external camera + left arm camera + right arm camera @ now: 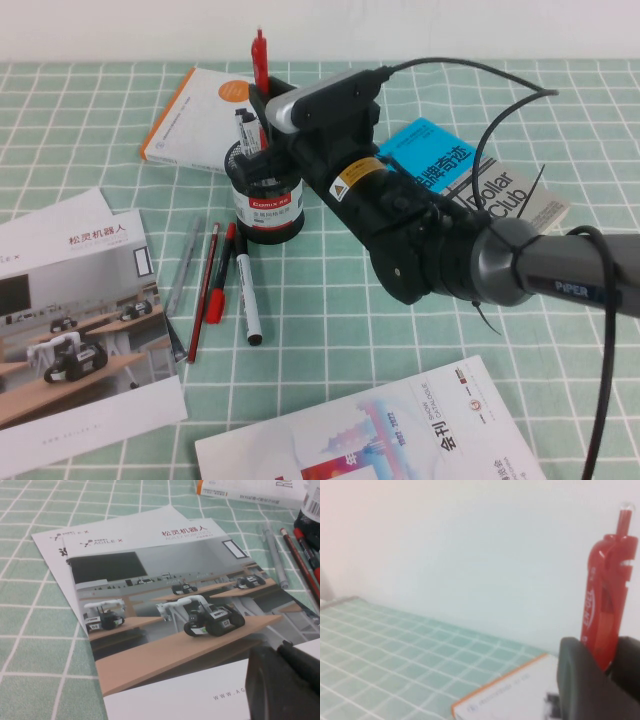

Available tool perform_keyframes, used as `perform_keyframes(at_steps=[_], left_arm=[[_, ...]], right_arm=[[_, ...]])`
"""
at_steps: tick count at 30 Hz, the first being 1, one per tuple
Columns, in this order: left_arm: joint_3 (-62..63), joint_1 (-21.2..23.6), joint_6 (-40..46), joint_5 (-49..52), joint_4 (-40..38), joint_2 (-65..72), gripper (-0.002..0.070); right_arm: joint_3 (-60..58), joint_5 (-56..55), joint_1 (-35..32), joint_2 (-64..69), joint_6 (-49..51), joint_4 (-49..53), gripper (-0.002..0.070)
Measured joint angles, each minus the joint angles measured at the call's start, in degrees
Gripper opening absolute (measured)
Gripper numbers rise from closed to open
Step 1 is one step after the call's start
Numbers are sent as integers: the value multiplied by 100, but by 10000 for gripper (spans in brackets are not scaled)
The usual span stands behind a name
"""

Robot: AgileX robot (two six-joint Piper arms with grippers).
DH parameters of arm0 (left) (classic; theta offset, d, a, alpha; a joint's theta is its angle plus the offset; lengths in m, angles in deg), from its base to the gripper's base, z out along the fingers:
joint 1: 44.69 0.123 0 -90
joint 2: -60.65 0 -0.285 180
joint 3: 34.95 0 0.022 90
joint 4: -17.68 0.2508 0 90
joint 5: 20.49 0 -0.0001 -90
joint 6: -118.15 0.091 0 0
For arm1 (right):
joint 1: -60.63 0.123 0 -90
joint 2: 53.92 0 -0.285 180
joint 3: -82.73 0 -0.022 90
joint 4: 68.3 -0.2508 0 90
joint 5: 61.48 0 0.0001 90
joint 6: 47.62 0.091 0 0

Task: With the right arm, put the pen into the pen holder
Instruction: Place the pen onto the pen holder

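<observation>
Next, I let go of the red pen with my right gripper inside the black mesh pen holder (267,155), next to the standing markers.
The red pen (260,55) stands upright, its clip end up, held in my right gripper (268,100) directly above the black mesh pen holder (266,205). The pen's lower part and tip are hidden behind the gripper. In the right wrist view the pen (605,610) is pinched between the two black fingers of the right gripper (610,655). A marker (243,130) stands inside the holder. My left gripper (285,680) shows only in the left wrist view, as a dark shape low over a brochure (165,610).
A grey pen (185,265), a thin red stick (203,290), a red-and-black pen (220,275) and a white marker (247,300) lie left of the holder. An orange-edged book (195,115), a blue book (440,165) and booklets (400,440) lie around.
</observation>
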Motion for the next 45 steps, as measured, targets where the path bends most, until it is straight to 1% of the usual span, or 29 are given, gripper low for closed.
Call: perform_keyframes(at_steps=[6, 19, 24, 27, 30, 34, 36, 39, 42, 44, 45], left_arm=[[0, 0, 0, 0, 0, 0, -6], [0, 0, 0, 0, 0, 0, -6], [0, 0, 0, 0, 0, 0, -6], [0, 0, 0, 0, 0, 0, -6], [0, 0, 0, 0, 0, 0, -6], [0, 0, 0, 0, 0, 0, -6], [0, 0, 0, 0, 0, 0, -6], [0, 0, 0, 0, 0, 0, -6], [0, 0, 0, 0, 0, 0, -6], [0, 0, 0, 0, 0, 0, -6], [0, 0, 0, 0, 0, 0, -6]], right_arm=[[0, 150, -50, 115, -45, -413, 96], [0, 400, -55, 182, -341, -596, 96], [0, 428, -55, 186, -353, -693, 109], [9, 478, -55, 211, -361, -703, 141], [9, 531, -55, 234, -283, -715, 213], [9, 531, -55, 234, -258, -715, 329], [9, 531, -55, 234, -258, -715, 356], [9, 719, -55, 177, -258, -715, 361], [9, 1413, -55, -137, -258, -715, 348], [9, 2074, -55, -465, -258, -715, 306], [9, 2438, -55, -673, -258, -715, 270]])
